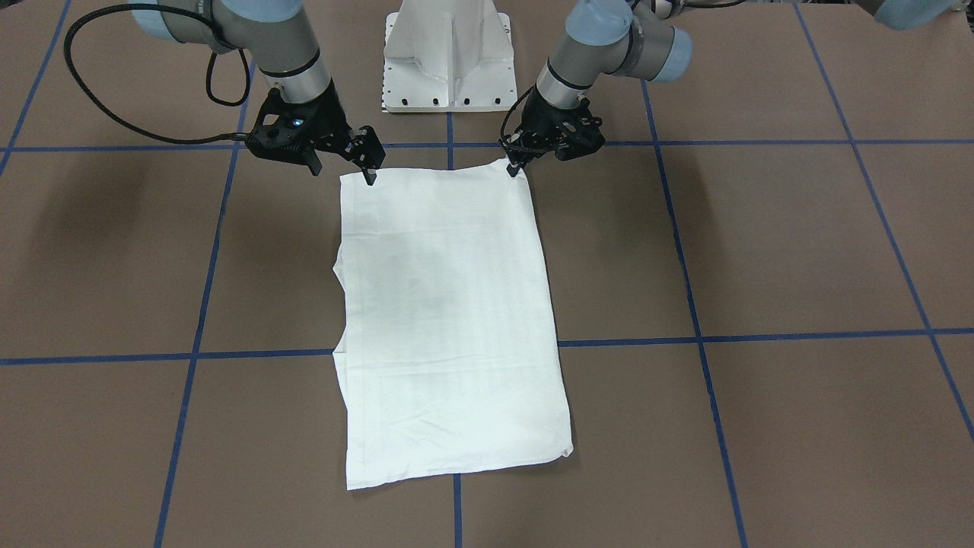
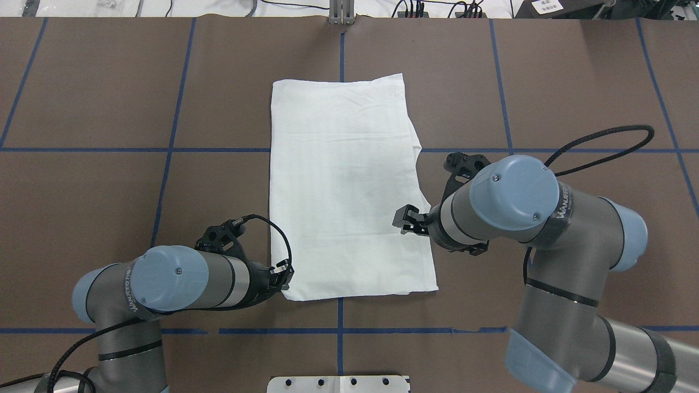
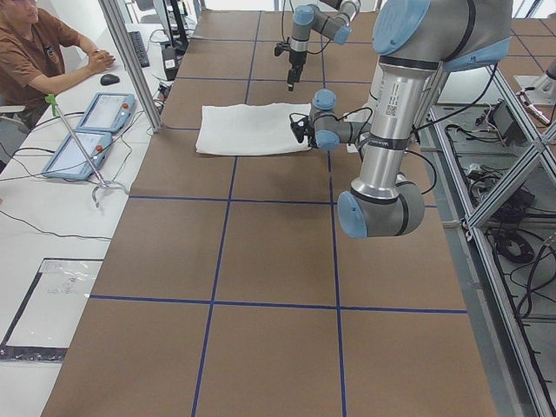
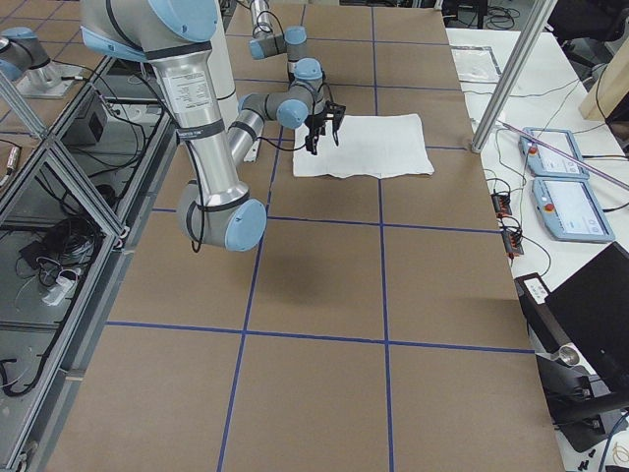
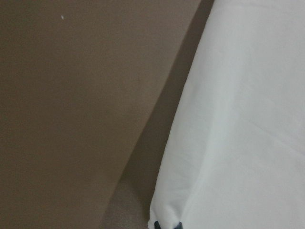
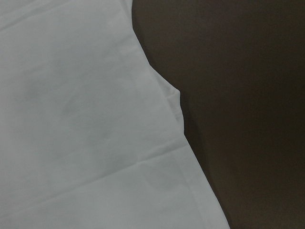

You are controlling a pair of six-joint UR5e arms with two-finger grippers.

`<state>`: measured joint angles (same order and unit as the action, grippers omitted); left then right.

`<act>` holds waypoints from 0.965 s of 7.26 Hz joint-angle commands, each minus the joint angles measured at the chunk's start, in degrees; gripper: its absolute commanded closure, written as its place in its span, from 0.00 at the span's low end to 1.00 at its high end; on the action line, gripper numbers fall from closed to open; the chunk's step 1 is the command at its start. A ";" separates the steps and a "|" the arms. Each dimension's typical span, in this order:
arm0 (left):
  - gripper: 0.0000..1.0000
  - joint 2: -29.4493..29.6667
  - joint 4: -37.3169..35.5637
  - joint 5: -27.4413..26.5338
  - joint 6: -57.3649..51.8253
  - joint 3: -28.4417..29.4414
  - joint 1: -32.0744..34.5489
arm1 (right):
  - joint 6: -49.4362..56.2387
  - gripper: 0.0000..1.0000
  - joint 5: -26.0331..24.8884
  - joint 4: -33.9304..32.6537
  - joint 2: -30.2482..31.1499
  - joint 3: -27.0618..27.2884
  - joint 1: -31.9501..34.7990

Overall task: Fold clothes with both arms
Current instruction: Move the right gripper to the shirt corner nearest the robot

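I should next use my right gripper to grab the white shirt by its end [image 1: 389,186] beside the white pedestal, a little in from the free corner.
The white shirt [image 1: 449,320] lies flat on the brown table as a long folded rectangle, with its printed text hidden. My left gripper [image 1: 516,169] is down at the shirt's corner nearest the robot [image 2: 289,292]. It is shut on that corner, and the left wrist view shows the cloth bunched at the fingertips [image 5: 164,224]. My right gripper [image 1: 342,171] stands open over the other near corner, one fingertip [image 1: 370,179] at the cloth's edge and nothing between its fingers. The right wrist view shows only the shirt's edge [image 6: 162,90] from above.
The white metal pedestal [image 1: 449,61] stands between the arms at the robot's side of the table. Blue tape lines [image 1: 761,335] grid the brown surface. A seated person [image 3: 35,52] and control pendants [image 3: 87,130] are on a side bench beyond the table's far edge.
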<state>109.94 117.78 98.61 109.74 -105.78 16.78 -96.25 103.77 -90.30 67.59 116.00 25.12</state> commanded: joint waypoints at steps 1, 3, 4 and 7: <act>1.00 0.01 0.00 0.01 -0.31 -0.22 0.27 | -13.38 0.00 -5.13 -4.51 -0.53 0.01 -6.37; 1.00 0.01 0.00 0.01 -0.31 -0.30 0.36 | -20.28 0.00 -9.02 -7.08 -1.41 -0.69 -9.90; 1.00 0.01 0.00 0.01 -0.40 -0.31 0.44 | -20.29 0.00 -9.11 -6.83 -1.85 -2.26 -10.09; 1.00 0.01 0.00 0.01 -0.40 -0.31 0.44 | -20.29 0.00 -10.08 -6.30 -5.28 -8.15 -10.35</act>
<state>109.95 117.77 98.61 109.34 -106.08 17.22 -116.36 94.03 -96.69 63.37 109.74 15.01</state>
